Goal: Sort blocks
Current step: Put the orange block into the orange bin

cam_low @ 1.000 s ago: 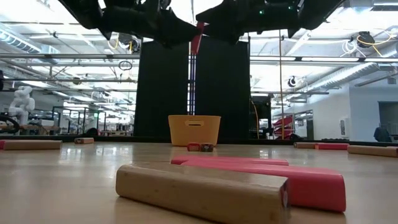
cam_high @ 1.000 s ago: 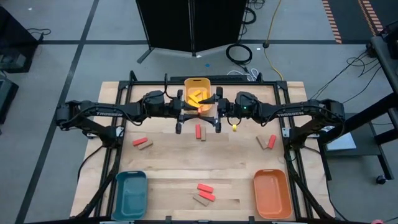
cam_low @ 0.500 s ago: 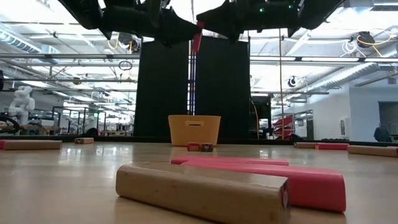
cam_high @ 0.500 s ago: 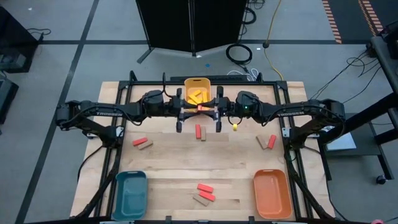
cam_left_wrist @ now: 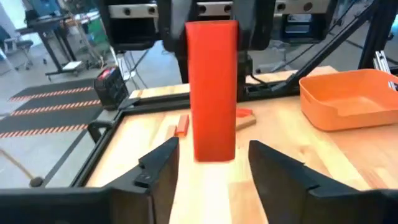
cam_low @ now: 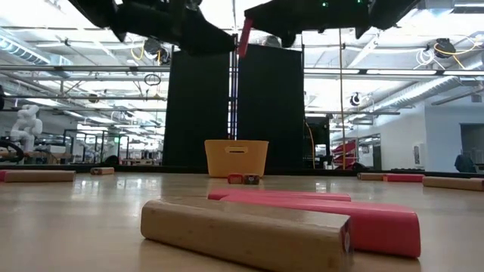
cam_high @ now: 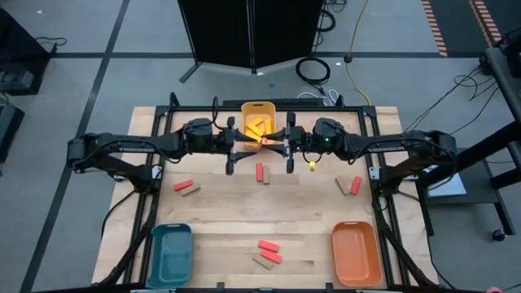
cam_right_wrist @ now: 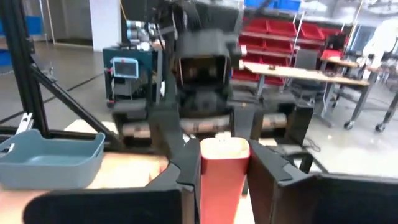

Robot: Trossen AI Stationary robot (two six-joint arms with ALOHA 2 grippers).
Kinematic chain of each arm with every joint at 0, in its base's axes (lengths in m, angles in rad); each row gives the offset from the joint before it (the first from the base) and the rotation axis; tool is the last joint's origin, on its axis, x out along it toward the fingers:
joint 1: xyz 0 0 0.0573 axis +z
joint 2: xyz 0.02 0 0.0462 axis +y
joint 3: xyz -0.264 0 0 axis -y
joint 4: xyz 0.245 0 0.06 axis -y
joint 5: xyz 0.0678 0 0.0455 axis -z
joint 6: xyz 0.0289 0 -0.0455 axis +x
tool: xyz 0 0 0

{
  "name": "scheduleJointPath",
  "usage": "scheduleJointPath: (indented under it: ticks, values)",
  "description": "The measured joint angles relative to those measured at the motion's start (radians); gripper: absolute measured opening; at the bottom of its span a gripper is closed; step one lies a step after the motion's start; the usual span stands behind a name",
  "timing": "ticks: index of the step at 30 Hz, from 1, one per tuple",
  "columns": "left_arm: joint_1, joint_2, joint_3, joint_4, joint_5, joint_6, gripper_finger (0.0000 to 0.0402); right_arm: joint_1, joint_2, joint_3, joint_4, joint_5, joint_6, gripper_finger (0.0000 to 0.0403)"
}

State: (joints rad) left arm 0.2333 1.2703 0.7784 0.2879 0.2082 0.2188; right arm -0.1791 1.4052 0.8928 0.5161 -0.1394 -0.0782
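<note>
The red block, now high over the table's far middle, will be released by my right gripper inside the orange tray's near corner [cam_high: 345, 268], on the side that is toward the teal tray.
A red block [cam_high: 262, 141] hangs high over the table's far middle, just in front of the yellow tray [cam_high: 257, 120]. My right gripper [cam_right_wrist: 224, 171] is shut on it. My left gripper [cam_left_wrist: 211, 168] faces it from the other side and is open, one finger on each side of the block's lower end [cam_left_wrist: 215, 146] without touching it. In the low view the red block [cam_low: 245, 36] hangs slightly tilted at the top of the picture. More red and tan blocks [cam_high: 262, 172] lie flat on the table. My right gripper pinches the red block's upper part [cam_right_wrist: 224, 155] between its two fingers [cam_right_wrist: 266, 171]. The fingers come level from the table's right side and lie across the block. The block stands nearly upright, slightly tilted, its lower end hanging free and well clear of the table.
The yellow tray holds several yellow blocks. A teal tray [cam_high: 171, 251] stands near left and an orange tray [cam_high: 356, 254] near right. Red and tan block pairs lie at the left [cam_high: 186, 187], the right [cam_high: 350, 185] and near middle [cam_high: 267, 253]. A small yellow piece [cam_high: 308, 165] is fixed to my right arm.
The red block has passed from my left gripper to my right one. My right gripper has shut on it, then my left gripper has let go and drawn a little apart from it. The block now hangs slightly higher in the low view.
</note>
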Motion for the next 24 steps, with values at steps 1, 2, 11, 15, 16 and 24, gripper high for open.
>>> scheduleJointPath:
  ticks: [1, 2, 11, 15, 16, 24]
  values:
    - [0.0, -0.017, 0.0, -0.032, -0.004, 0.0, 0.02, 0.0, -0.011, 0.0, -0.024, 0.0, 0.013, 0.0057]
    - [0.0, -0.035, 0.0, -0.072, -0.005, -0.001, 0.0203, 0.0, -0.025, 0.0, -0.05, 0.0, 0.025, 0.0057]
    - [0.0, -0.176, 0.0, -0.37, -0.015, -0.053, 0.0207, 0.028, -0.162, 0.093, -0.566, 0.013, 0.146, 0.0057]
    - [-0.003, -0.206, 0.0, -0.434, -0.03, -0.054, 0.0207, 0.091, -0.169, 0.187, -0.774, 0.045, 0.208, 0.0057]
    - [-0.008, -0.213, 0.0, -0.451, -0.04, -0.054, 0.0207, 0.111, -0.168, 0.21, -0.835, 0.064, 0.224, 0.0057]
    - [-0.089, -0.277, 0.0, -0.579, -0.183, -0.055, 0.0207, 0.297, -0.148, 0.295, -1.165, 0.086, 0.545, 0.0057]
